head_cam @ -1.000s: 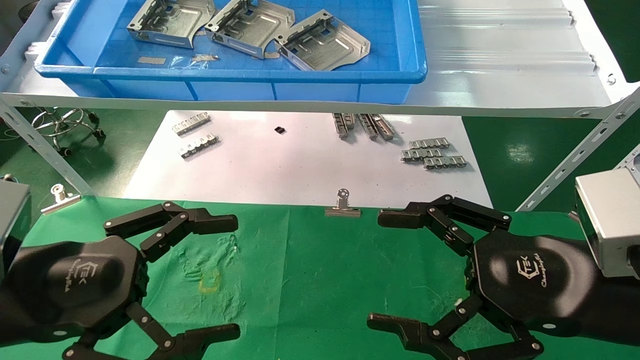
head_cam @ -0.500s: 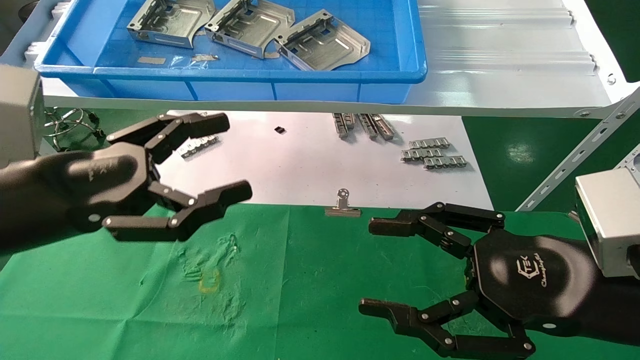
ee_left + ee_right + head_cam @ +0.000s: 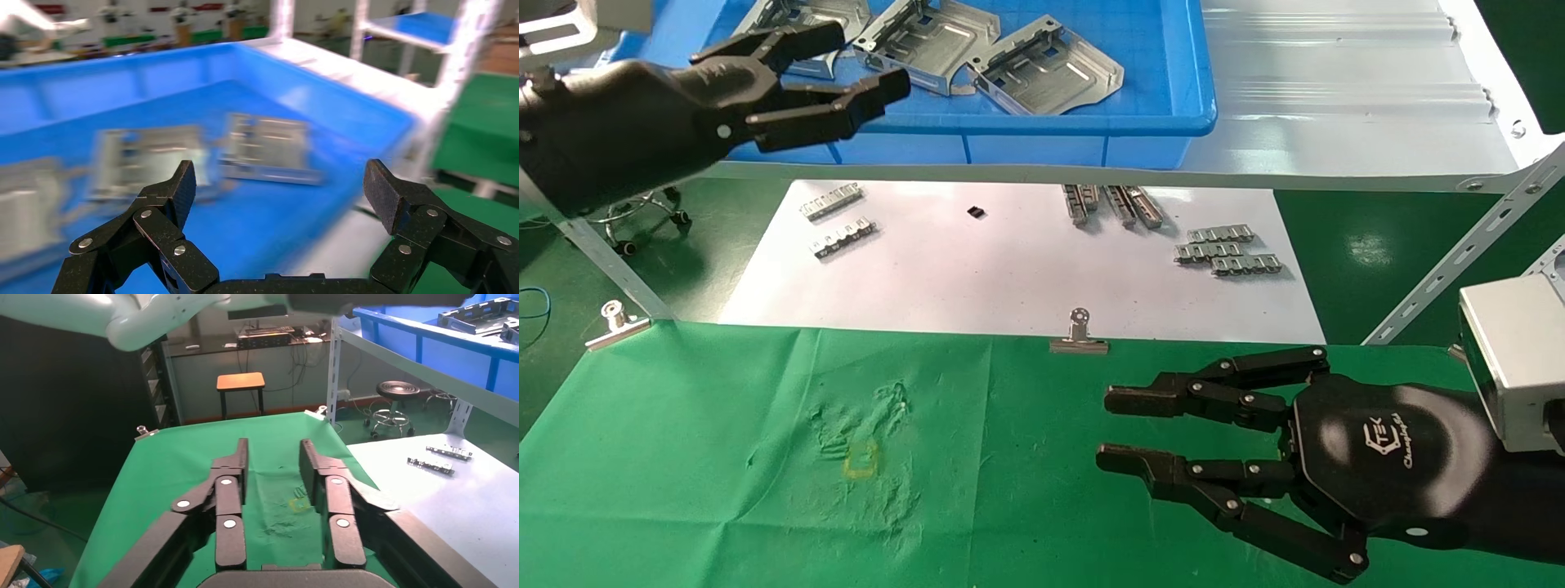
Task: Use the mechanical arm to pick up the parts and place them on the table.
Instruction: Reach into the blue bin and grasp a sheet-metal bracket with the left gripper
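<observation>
Next, my left gripper moves to the silver part partly behind its fingers and closes on the silver part's raised side (image 3: 768,11), next to the silver part's flat plate.
Three silver parts lie in the blue bin: one at the left (image 3: 854,12) partly behind my left fingers, one in the middle (image 3: 928,37), one at the right (image 3: 1046,69). They show blurred in the left wrist view (image 3: 266,147). My left gripper (image 3: 862,59) is open and empty, held over the bin's front left part, above the parts (image 3: 283,187). My right gripper (image 3: 1109,429) hovers high over the green-cloth table (image 3: 723,425), right of the middle, empty, fingers parallel with a narrow gap (image 3: 273,447). A faint yellow mark (image 3: 860,459) sits on the cloth.
The blue bin (image 3: 1009,126) stands on a silvery-white shelf (image 3: 1336,98) above a white sheet (image 3: 1009,269) with small toothed strips (image 3: 1228,249). Slanted shelf struts (image 3: 1459,253) stand at both sides. Binder clips (image 3: 1079,335) hold the cloth's far edge.
My left gripper rose from low over the green cloth up and forward to the blue bin. My right gripper's fingers narrowed from wide open to a small gap.
</observation>
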You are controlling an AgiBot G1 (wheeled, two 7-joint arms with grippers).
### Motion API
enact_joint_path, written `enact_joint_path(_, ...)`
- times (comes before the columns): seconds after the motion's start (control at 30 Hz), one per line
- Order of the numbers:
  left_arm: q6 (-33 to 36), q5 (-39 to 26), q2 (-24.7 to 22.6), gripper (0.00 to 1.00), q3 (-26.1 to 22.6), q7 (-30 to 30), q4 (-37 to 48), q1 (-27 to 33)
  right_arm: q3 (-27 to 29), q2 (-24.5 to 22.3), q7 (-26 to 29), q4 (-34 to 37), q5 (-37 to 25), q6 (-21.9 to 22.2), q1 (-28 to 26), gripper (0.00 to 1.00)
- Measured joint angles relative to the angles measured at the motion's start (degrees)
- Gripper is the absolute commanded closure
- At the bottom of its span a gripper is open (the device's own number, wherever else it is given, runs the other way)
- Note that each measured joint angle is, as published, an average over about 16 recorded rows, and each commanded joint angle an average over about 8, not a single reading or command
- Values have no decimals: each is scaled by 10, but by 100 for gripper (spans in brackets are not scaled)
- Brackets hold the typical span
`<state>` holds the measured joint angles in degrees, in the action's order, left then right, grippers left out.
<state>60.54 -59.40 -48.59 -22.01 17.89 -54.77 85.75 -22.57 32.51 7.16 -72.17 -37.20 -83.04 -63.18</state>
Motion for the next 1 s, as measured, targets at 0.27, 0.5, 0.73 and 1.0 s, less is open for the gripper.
enact_joint_path(0.27,-35,-83,-28,0,-40,29,101,101,0,0,0,0,0,0,0,100)
enact_joint_path(0.5,-54,-144,-58,0,-72,44,210,182,0,0,0,0,0,0,0,100)
enact_joint_path(0.73,-72,-186,-94,6,-95,42,325,250,0,0,0,0,0,0,0,100)
enact_joint_path(1.0,-102,-205,-124,95,-104,12,411,285,0,0,0,0,0,0,0,100)
